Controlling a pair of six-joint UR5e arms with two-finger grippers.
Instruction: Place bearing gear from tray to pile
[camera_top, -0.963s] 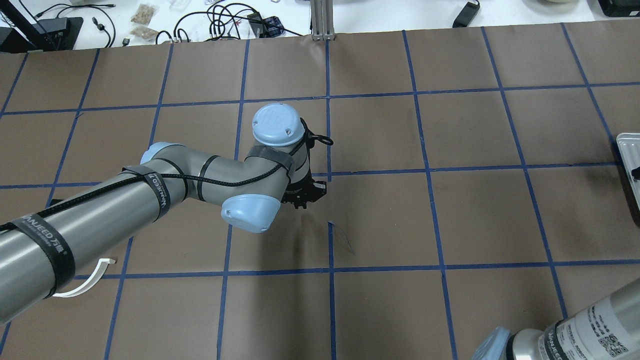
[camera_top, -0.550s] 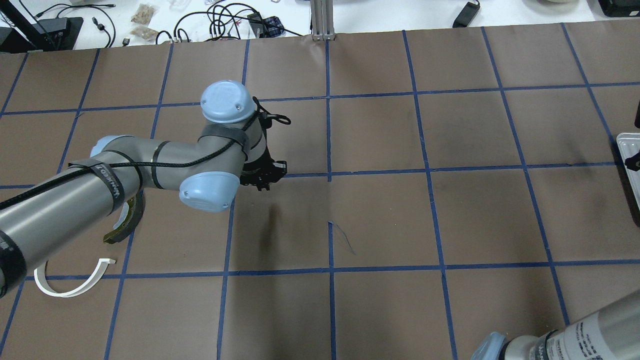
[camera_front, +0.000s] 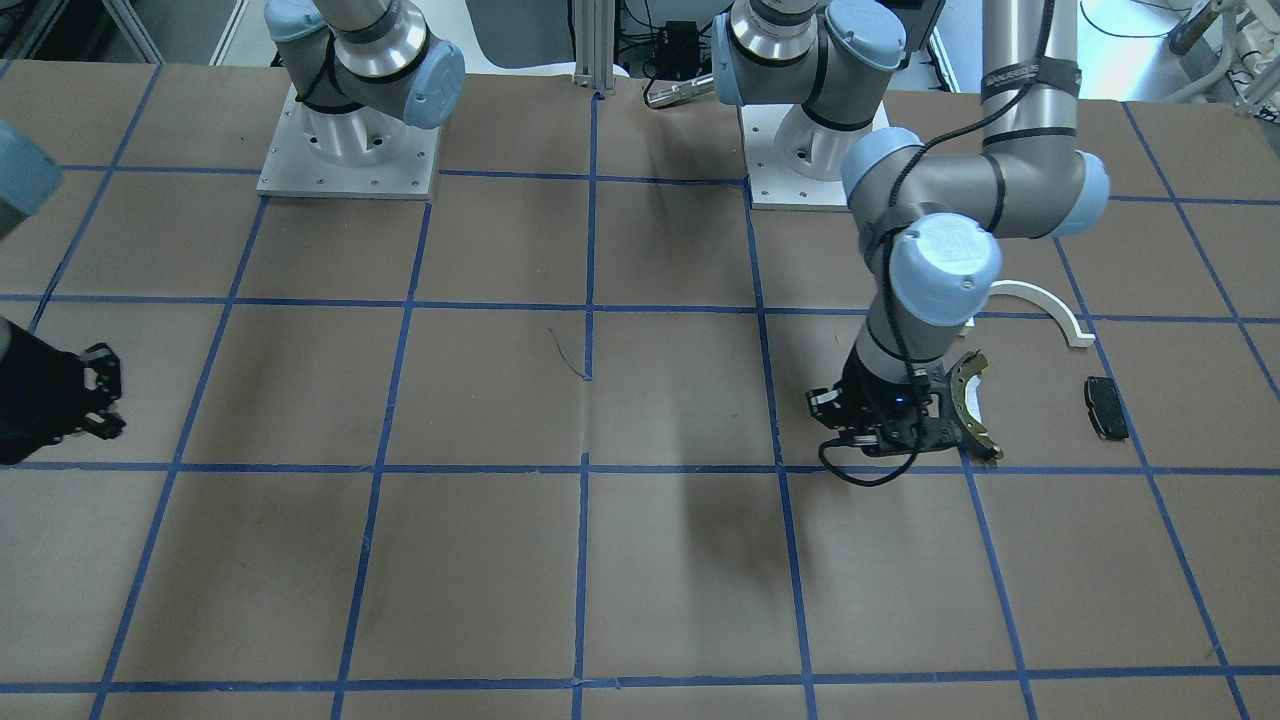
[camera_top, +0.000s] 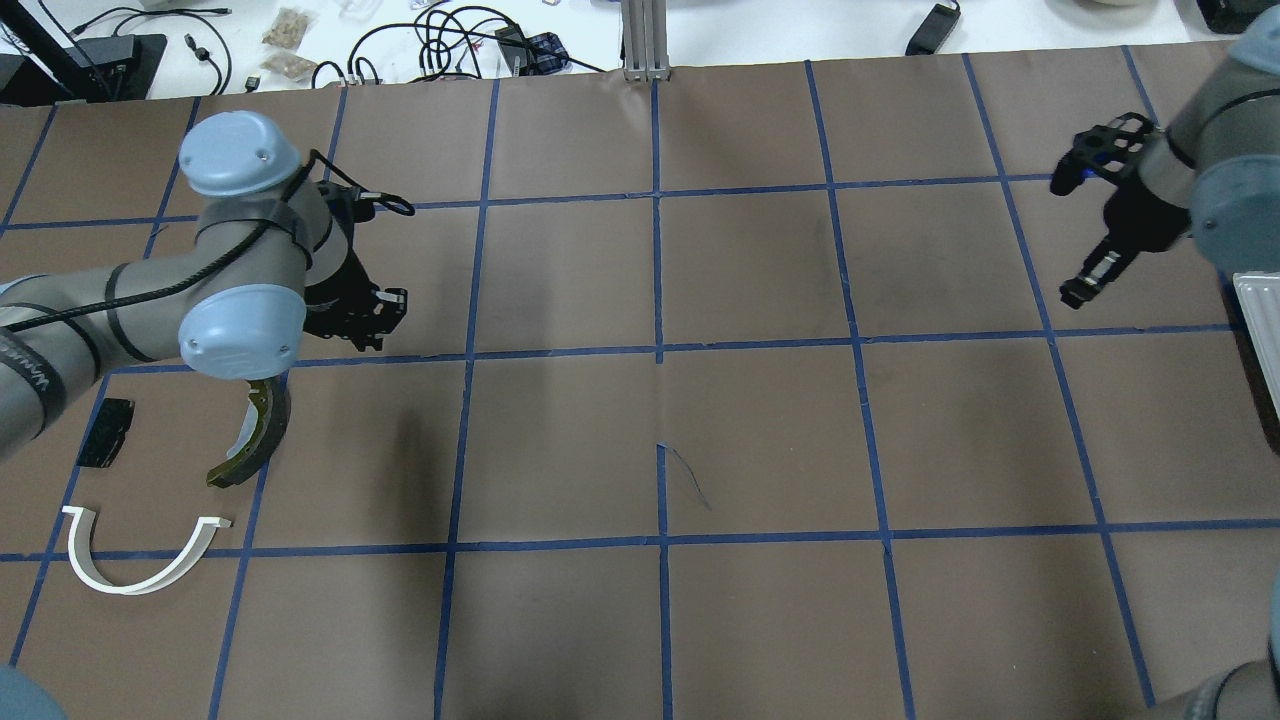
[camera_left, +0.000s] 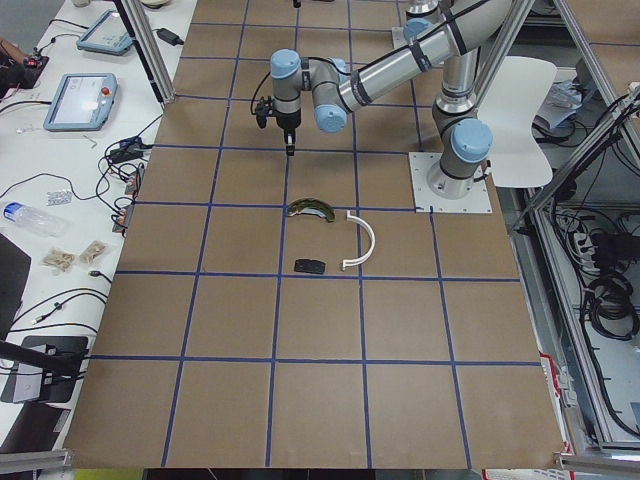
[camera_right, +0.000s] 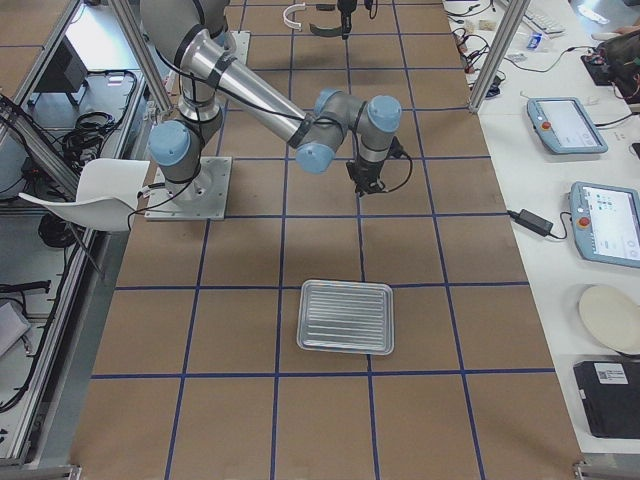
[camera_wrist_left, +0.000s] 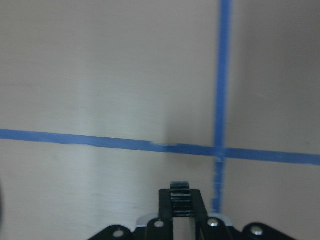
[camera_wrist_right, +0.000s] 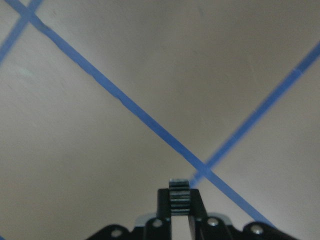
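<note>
The robot's left gripper should release the bearing gear on the table (camera_front: 1016, 420) between the dark brake shoe and the black pad. The gear now hangs above the table.
My left gripper (camera_wrist_left: 181, 196) is shut, with the small bearing gear held hidden between its fingertips. In the overhead view it (camera_top: 372, 325) hangs above the table just beyond the far end of the pile's dark brake shoe (camera_top: 250, 430). The black pad (camera_top: 105, 432) and white arc (camera_top: 130, 588) lie beside the shoe. My right gripper (camera_wrist_right: 180, 196) is also shut, with nothing to be seen in it. It (camera_top: 1072, 292) is raised over the table left of the tray (camera_top: 1258, 295). The tray (camera_right: 345, 286) shows no parts in it.
Brown paper with a blue tape grid covers the table. The left arm's elbow and wrist (camera_top: 240, 330) hang over the pile's far side. Both arm bases (camera_front: 345, 150) stand at the robot's edge. Cables and devices lie on the white bench beyond the far edge (camera_top: 450, 40).
My left arm has swung from the table's middle leftwards to the pile, uncovering the shoe and pad. My right gripper has left the tray and come into view, moving leftwards.
</note>
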